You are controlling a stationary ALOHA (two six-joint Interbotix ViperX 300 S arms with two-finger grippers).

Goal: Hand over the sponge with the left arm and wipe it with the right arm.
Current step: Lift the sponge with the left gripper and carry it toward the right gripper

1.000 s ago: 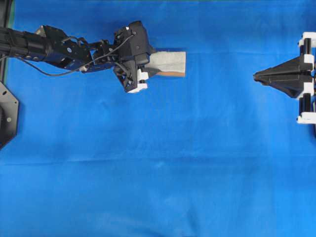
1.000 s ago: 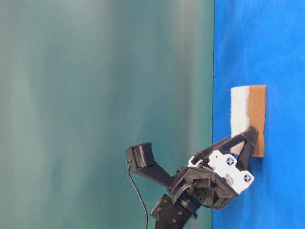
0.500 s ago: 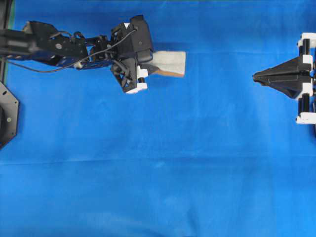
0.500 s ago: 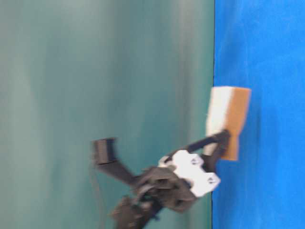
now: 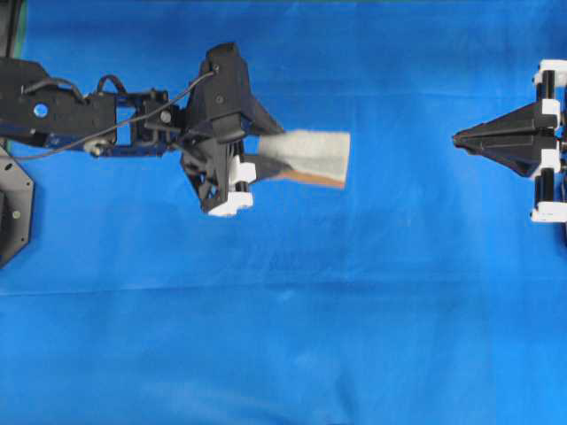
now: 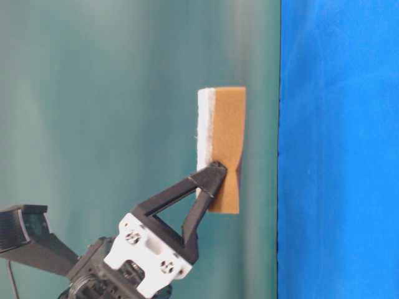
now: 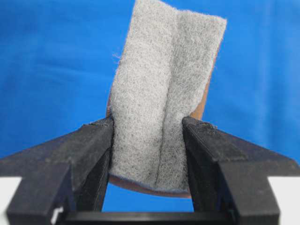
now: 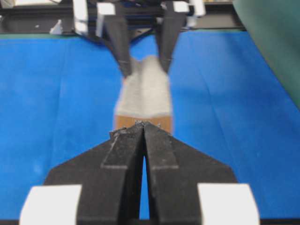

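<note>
The sponge has a loose end (image 5: 337, 159) (image 8: 143, 108) that sticks out away from my left gripper's fingers, and my right gripper should close on that end.
The sponge (image 5: 306, 156) has a speckled grey face over an orange-brown layer and hangs clear of the blue cloth, squeezed at its near end. My left gripper (image 5: 266, 164) is shut on the sponge (image 7: 159, 108), one black finger (image 7: 93, 140) on each long side. From table level the sponge (image 6: 225, 149) lies flat well off the cloth, pinched by the left gripper (image 6: 214, 173). At the right edge my right gripper (image 5: 459, 137) rests shut and empty, tips pointing left at the sponge (image 8: 144, 91). The right gripper (image 8: 142, 125) shows both fingers pressed together.
A blue cloth (image 5: 292, 310) covers the whole table. A green backdrop (image 6: 124, 93) fills the space behind. A black base plate (image 5: 11, 208) sits at the left edge. Between sponge and right gripper lies a wide stretch of bare cloth.
The left gripper has lifted the sponge off the cloth and carried it up and slightly toward the right. The right arm has stayed still.
</note>
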